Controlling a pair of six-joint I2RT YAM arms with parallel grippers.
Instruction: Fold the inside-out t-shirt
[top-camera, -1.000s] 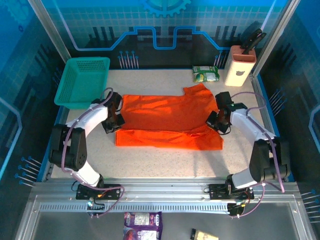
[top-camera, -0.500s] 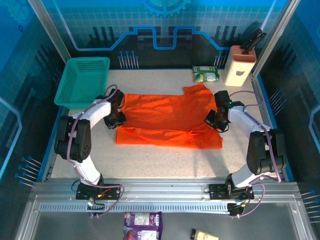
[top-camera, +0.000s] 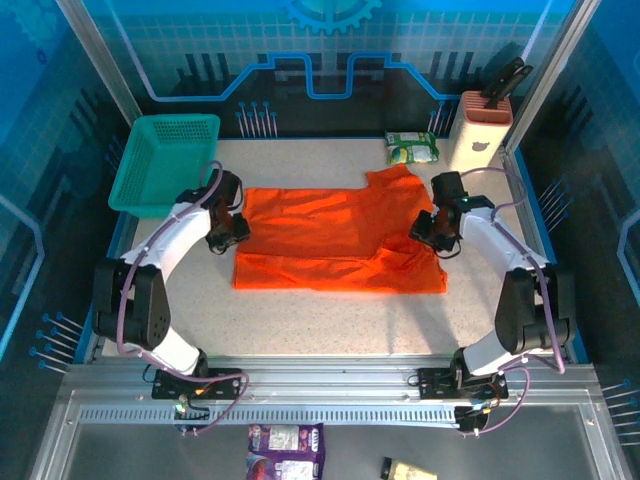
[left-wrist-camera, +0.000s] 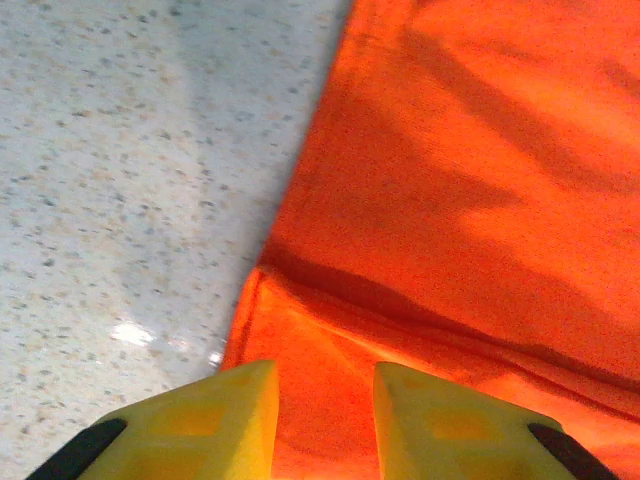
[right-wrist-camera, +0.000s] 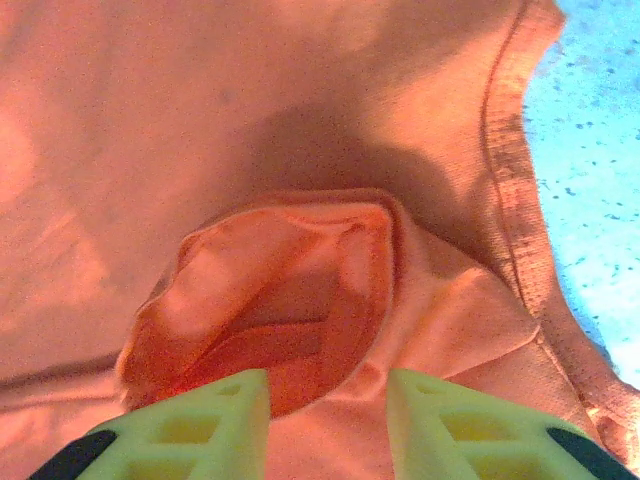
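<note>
I can see the t-shirt's folded edge puffing open below my right gripper, so I should pinch the raised rim (right-wrist-camera: 385, 222) with it and straighten it, while my left gripper helps at mid-shirt.
The inside-out t-shirt (top-camera: 340, 240) lies folded into a wide orange band in the middle of the table, one sleeve poking toward the back right. My left gripper (top-camera: 229, 229) hovers at its left edge. In the left wrist view the left gripper (left-wrist-camera: 325, 400) is open, and the folded corner of the t-shirt (left-wrist-camera: 450, 180) lies flat below the gap. My right gripper (top-camera: 430, 231) is over the shirt's right end. The right wrist view has the right gripper (right-wrist-camera: 328, 410) open above a puffed-up fold of the t-shirt (right-wrist-camera: 250, 120), with nothing pinched.
A teal mesh basket (top-camera: 165, 160) stands at the back left, close to my left arm. A green packet (top-camera: 412, 148) and a pink knife block (top-camera: 480, 130) sit at the back right. Speckled tabletop (top-camera: 330, 320) runs bare in front of the shirt.
Both grippers have gone from shut to open and let go of the shirt's ends. Each has moved slightly toward the back, and the near fold now rests on the cloth.
</note>
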